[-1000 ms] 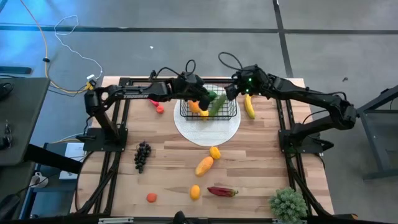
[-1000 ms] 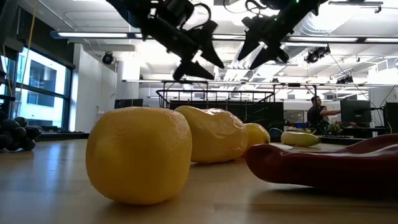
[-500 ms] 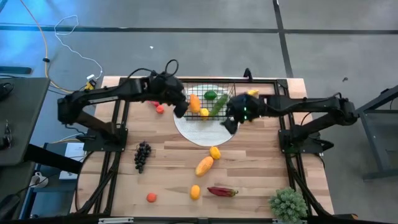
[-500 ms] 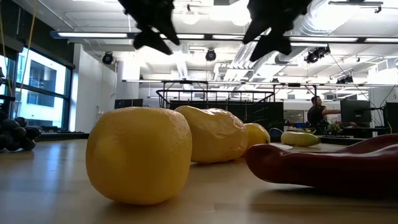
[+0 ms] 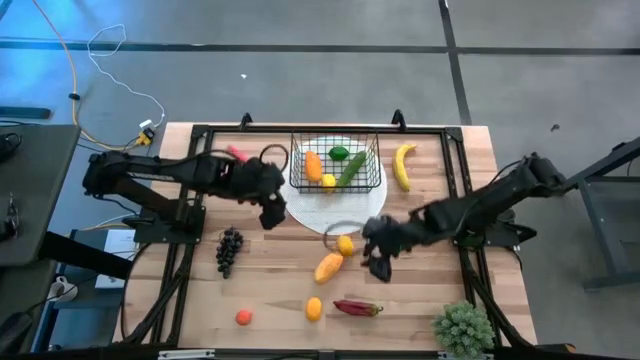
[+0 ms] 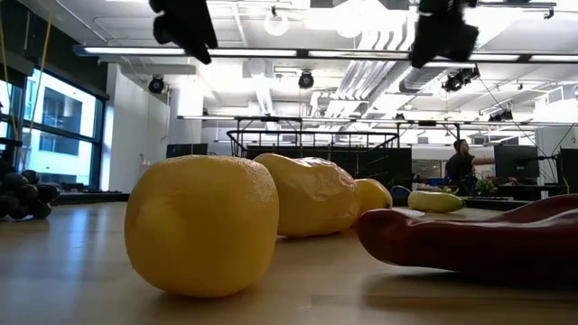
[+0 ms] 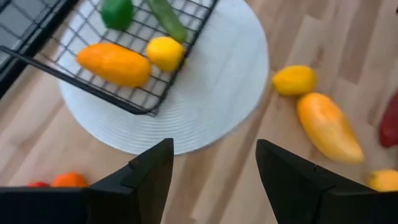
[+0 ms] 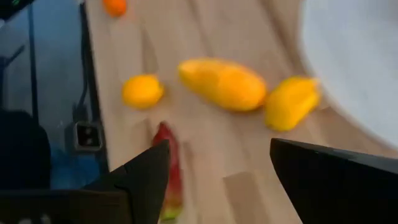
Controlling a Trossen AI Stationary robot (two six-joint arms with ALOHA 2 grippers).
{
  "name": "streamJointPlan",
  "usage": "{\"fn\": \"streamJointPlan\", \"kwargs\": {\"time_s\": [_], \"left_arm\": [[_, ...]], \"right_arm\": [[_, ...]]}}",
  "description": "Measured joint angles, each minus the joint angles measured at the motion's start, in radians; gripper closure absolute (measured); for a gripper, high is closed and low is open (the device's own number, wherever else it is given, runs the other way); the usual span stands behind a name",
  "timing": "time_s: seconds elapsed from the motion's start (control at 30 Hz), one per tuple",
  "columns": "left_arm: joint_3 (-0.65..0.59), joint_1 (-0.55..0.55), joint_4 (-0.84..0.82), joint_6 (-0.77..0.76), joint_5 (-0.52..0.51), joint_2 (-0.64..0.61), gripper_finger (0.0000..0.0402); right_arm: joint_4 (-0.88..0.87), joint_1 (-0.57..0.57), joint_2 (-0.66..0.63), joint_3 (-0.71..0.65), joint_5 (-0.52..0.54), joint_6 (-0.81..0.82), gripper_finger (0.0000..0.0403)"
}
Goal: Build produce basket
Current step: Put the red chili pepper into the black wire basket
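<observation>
The red pepper has its stem end on the side toward the potted plant. My right gripper goes to the red pepper's stem end [image 5: 373, 309] [image 8: 173, 198] next and closes there.
The black wire basket [image 5: 335, 166] stands on the round white plate [image 5: 334, 208] near the table's far edge. It holds an orange fruit [image 5: 313, 165], a lemon [image 5: 328, 181] and two green pieces [image 5: 347, 163]. My left gripper [image 5: 270, 212] hovers open off the plate's left edge, and its wrist view shows the basket [image 7: 148, 92]. My right gripper [image 5: 376, 258] hovers open near the plate's near edge, beside a loose lemon [image 5: 345, 245] and mango [image 5: 328, 267]. Its wrist view shows that mango [image 8: 222, 84]. The banana [image 5: 403, 165] lies right of the basket.
Dark grapes [image 5: 229, 250] lie at the left. Another lemon [image 5: 314, 308], a red pepper [image 5: 357, 308] and a small tomato [image 5: 243, 317] lie toward the near edge. A spiky potted plant [image 5: 463, 328] stands at the near right corner. A red piece [image 5: 237, 153] lies far left.
Both grippers have drawn back from above the basket. The left one has moved toward the table's left and near side, past the plate's edge. The right one has swung toward the near edge, over the loose lemon and mango. The basket and its contents have stayed put.
</observation>
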Motion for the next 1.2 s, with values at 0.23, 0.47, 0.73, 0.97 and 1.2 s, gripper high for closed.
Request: {"fn": "streamJointPlan", "kwargs": {"time_s": [0.23, 0.47, 0.73, 0.97, 1.2], "left_arm": [[0.0, -0.093, 0.003, -0.061, -0.009, 0.0, 0.0186], [0.0, -0.14, 0.004, -0.101, -0.008, 0.0, 0.0186], [0.0, -0.158, 0.004, -0.102, -0.007, 0.001, 0.0186], [0.0, -0.158, -0.01, -0.102, -0.007, 0.001, 0.0186], [0.0, -0.158, -0.049, -0.102, -0.009, 0.001, 0.0186]], "right_arm": [[0.107, 0.151, 0.115, 0.0, 0.082, 0.044, 0.0146], [0.181, 0.225, 0.241, 0.0, 0.083, 0.062, 0.0146], [0.264, 0.247, 0.367, 0.0, 0.037, 0.067, 0.0146], [0.275, 0.247, 0.428, 0.0, -0.007, 0.067, 0.0146], [0.27, 0.247, 0.466, 0.0, -0.04, 0.159, 0.0168]]}}
